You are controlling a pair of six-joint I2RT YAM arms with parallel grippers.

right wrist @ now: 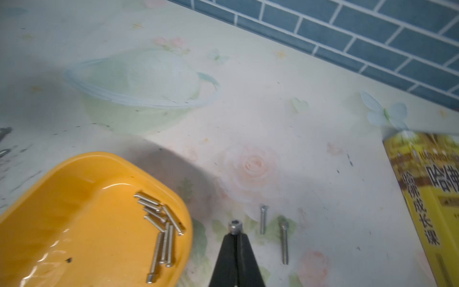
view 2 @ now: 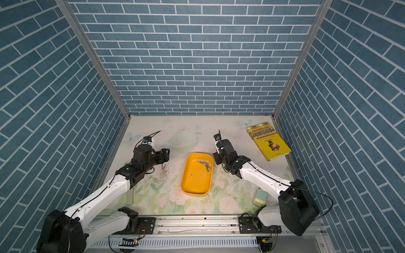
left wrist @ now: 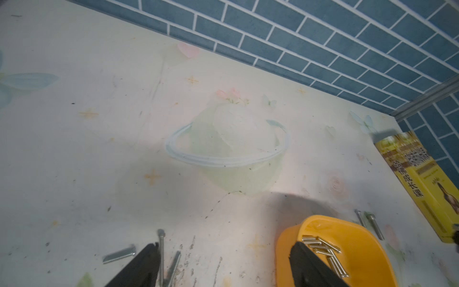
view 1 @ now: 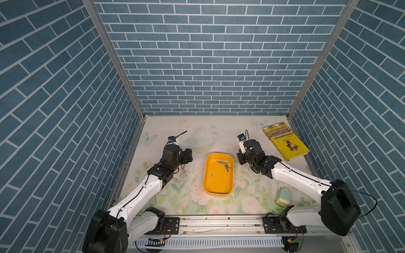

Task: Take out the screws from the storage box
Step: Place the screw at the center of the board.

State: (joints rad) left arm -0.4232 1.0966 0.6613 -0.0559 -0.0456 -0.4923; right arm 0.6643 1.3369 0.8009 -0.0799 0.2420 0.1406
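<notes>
The robot's right gripper needs to release the screw on the table (view 1: 245, 162) (right wrist: 273, 253) next to the longer loose screw by the storage box.
The yellow-orange storage box (view 1: 215, 181) (view 2: 195, 178) lies mid-table between my arms, with several silver screws (view 1: 223, 164) (right wrist: 161, 223) bunched in its far right corner. My left gripper (left wrist: 224, 246) (view 1: 187, 155) hovers open left of the box, nothing between its fingers. Three screws (left wrist: 161, 248) lie on the table by its left finger. My right gripper (right wrist: 235, 234) (view 1: 241, 158) is shut on a screw just right of the box, and the screw's hex head (right wrist: 235, 226) pokes out past the tips. Two more screws (right wrist: 262, 220) (right wrist: 284, 241) lie on the table beside it.
A yellow book (view 1: 286, 140) with a portrait cover lies at the far right by the wall. A pale green gadget (view 1: 283, 196) stands near the front right, next to the right arm. Dark scratch marks (view 1: 182, 175) speckle the table left of the box.
</notes>
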